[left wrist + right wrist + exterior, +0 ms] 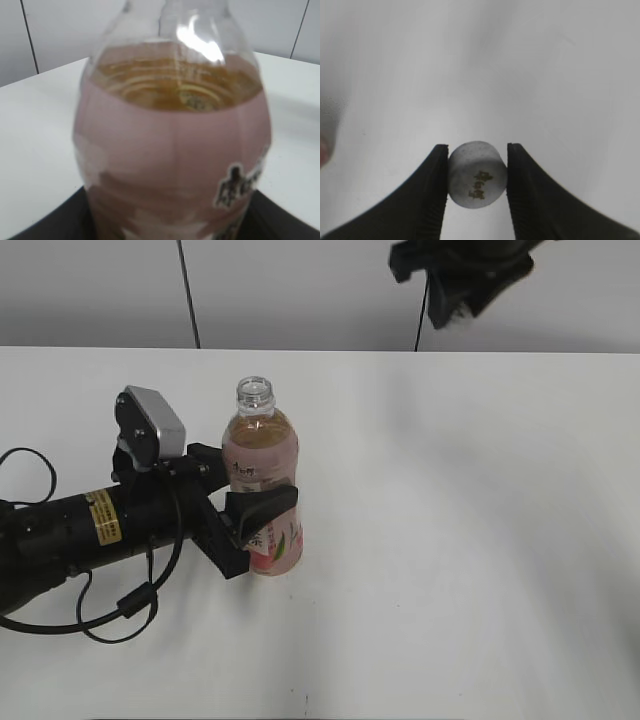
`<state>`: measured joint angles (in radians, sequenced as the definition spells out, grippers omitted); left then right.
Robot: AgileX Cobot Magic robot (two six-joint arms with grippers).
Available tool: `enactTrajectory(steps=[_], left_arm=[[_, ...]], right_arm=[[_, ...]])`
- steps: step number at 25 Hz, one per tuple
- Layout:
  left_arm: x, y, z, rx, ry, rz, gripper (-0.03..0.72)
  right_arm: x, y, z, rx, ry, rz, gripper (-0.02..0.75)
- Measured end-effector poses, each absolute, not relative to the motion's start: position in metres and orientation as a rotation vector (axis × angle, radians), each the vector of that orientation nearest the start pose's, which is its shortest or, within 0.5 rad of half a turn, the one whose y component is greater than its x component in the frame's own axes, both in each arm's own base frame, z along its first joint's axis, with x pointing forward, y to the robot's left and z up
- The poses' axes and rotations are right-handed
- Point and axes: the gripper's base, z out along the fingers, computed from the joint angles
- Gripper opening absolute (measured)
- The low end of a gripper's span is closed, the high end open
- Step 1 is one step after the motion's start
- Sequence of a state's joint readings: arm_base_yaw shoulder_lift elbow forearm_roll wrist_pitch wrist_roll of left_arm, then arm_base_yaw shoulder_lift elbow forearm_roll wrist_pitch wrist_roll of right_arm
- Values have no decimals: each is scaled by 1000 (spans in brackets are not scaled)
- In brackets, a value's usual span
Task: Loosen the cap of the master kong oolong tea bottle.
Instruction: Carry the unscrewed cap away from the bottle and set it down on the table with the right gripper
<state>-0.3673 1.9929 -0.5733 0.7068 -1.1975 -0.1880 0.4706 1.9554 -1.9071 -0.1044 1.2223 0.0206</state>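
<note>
My right gripper should set the white cap on the bare table level with the bottle's base (553, 569), far from my left gripper.
The master kong oolong tea bottle (262, 480) stands upright on the white table, its neck open and bare of a cap. My left gripper (240, 510) is shut on the bottle's lower body from the left. The left wrist view shows the bottle (172, 145) close up, filling the frame. My right gripper (452, 302) is raised high at the back right. In the right wrist view it (477, 175) is shut on the small white cap (477, 174), whose dark mark shows on top, held in the air above the table.
The white table (470, 540) spreads wide to the right of the bottle. The left arm's black cable (90, 615) loops on the table at the left. A grey wall with a dark seam (188, 290) stands behind.
</note>
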Motion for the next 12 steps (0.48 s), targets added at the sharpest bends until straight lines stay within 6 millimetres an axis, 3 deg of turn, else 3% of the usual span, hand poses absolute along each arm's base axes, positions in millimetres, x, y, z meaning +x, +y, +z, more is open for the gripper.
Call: enactTrajectory(steps=[2,5,8,12], left_arm=[[262,-160,109,873,1602,-763,385],[262,-160,109,872,1602,-763,385],[262,-160,109,872,1602,-763,385],[262,-160,109,869,1603,-762,385]], right_arm=[[384,165,301,-584,2745,-40,272],[379,134,260,-526,2910,-99,272],[363,105,214,-479,3090,-148,272],[343,78,169,-382,3209,-113,272]])
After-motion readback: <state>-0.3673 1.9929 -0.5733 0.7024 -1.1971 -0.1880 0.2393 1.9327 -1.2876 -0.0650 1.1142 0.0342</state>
